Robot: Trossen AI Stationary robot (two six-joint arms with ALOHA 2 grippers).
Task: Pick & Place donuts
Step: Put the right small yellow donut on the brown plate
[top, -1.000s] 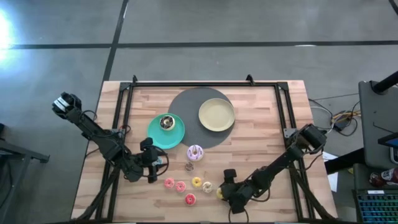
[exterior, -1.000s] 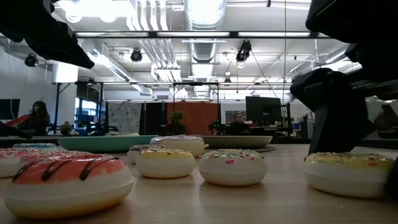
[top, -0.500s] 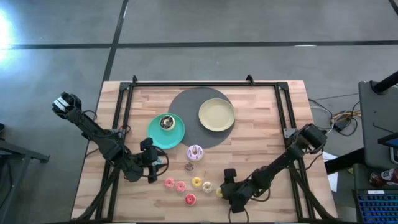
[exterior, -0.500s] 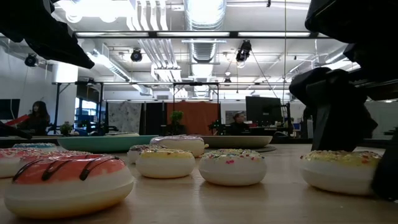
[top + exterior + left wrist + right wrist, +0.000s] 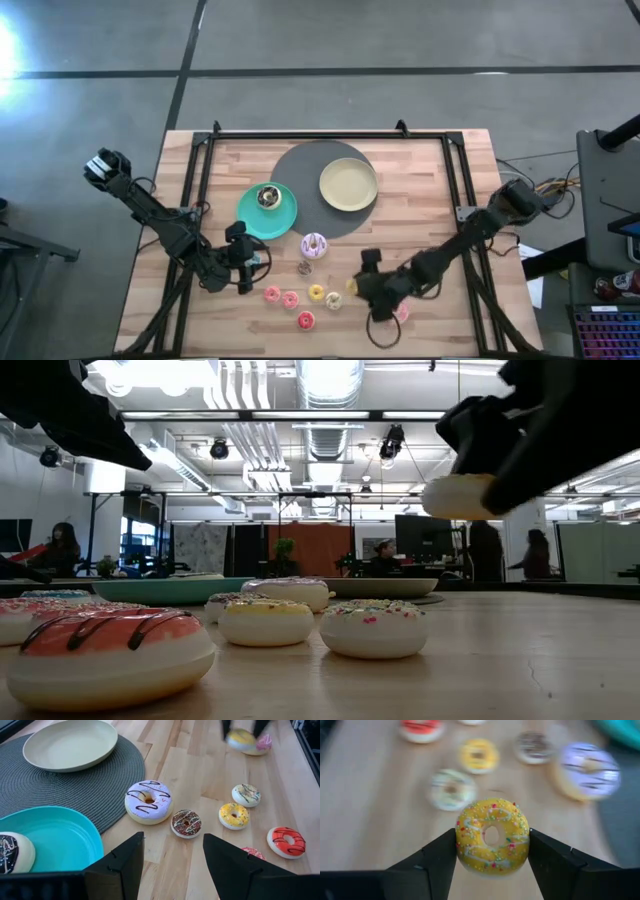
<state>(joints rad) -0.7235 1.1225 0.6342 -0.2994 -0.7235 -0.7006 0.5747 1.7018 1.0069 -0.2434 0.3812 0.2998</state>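
Next, my right gripper releases the yellow donut on the pale-yellow plate (image 5: 362, 172) near that plate's far rim, away from the teal plate.
My right gripper (image 5: 358, 285) is shut on a yellow sprinkled donut (image 5: 492, 836), which hangs in the air above the table in the low view (image 5: 460, 495). Several small donuts lie flat on the wood near the near edge: lilac (image 5: 314, 245), brown (image 5: 305, 267), pink (image 5: 271, 293), yellow (image 5: 316, 293), white (image 5: 333, 300) and red (image 5: 305, 320). Another pink donut (image 5: 400, 313) lies under the right arm. One dark-iced donut (image 5: 268, 196) sits on the teal plate (image 5: 285, 222). My left gripper (image 5: 172, 865) waits open, raised above the table beside the teal plate, touching nothing. My right gripper pinches the yellow donut between its two fingers (image 5: 437, 857), one on each opposite side of the outer rim (image 5: 462, 840). The fingers come slanting from the table's right and above. The donut is lifted clear of the table, its iced face toward the wrist camera.
A pale-yellow plate (image 5: 348, 184) rests on a round grey mat (image 5: 300, 165) at the table's far middle, with the teal plate overlapping the mat's left edge. A black frame (image 5: 320, 135) borders the table. Bare wood lies left of and right of the donut cluster.
My right gripper has risen from the table and shifted toward the far edge, carrying the yellow donut from the tabletop up into the air. The pink donut under the right arm has come into view. The left arm and other donuts have kept still.
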